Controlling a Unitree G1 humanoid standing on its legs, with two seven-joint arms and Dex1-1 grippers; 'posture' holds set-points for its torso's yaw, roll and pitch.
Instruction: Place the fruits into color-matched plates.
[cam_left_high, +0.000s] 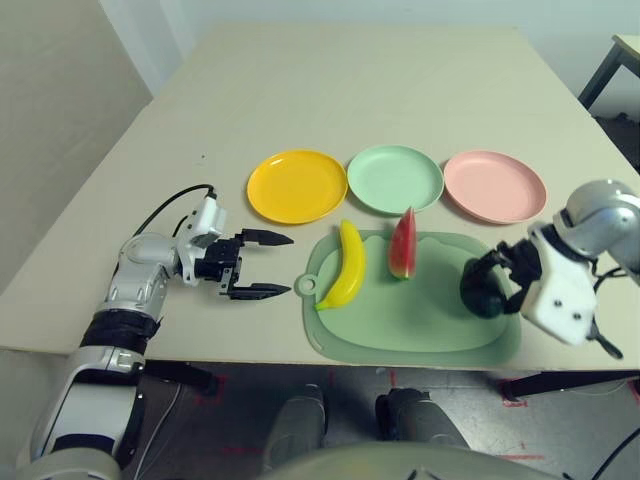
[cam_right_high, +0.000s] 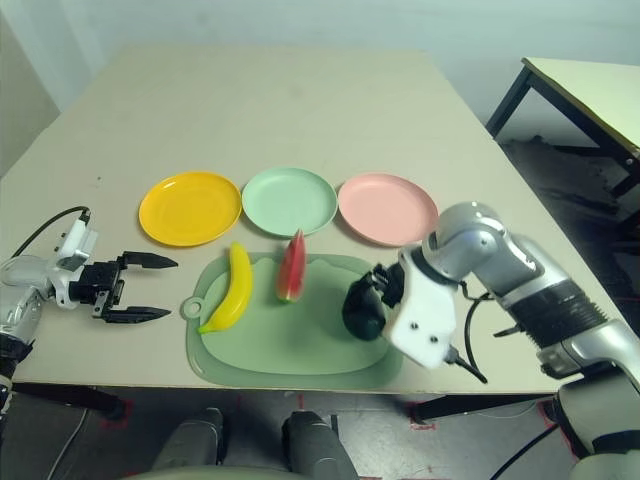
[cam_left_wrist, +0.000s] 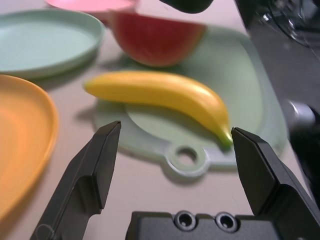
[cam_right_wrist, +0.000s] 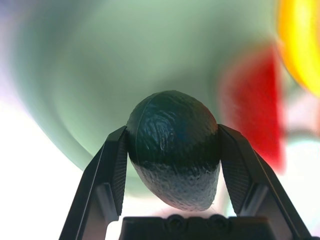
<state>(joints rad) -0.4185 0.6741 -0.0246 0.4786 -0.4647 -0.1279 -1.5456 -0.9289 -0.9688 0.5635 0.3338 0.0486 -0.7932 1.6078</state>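
Observation:
The dark green avocado, now over the cutting mat, will go down from my right gripper inside the mint green plate's rim (cam_left_high: 427, 179) nearest the pink plate.
The dark green avocado (cam_left_high: 484, 289) is over the right part of the cutting mat, with my right gripper (cam_left_high: 487, 286) shut on it; both fingers press its sides (cam_right_wrist: 172, 150). The yellow banana (cam_left_high: 345, 265) lies at the mat's left edge, and the red watermelon wedge (cam_left_high: 403, 245) stands beside it. Behind the mat, a yellow plate (cam_left_high: 297, 186), a mint green plate (cam_left_high: 395, 179) and a pink plate (cam_left_high: 494, 186) stand in a row, all bare. My left gripper (cam_left_high: 290, 264) is open just left of the mat, pointing at the banana (cam_left_wrist: 160, 97).
The pale green cutting mat (cam_left_high: 420, 325) lies near the table's front edge, its ring tab (cam_left_wrist: 186, 157) toward my left gripper. The beige table stretches bare behind the plates. Another table's corner (cam_right_high: 590, 85) stands off to the right.

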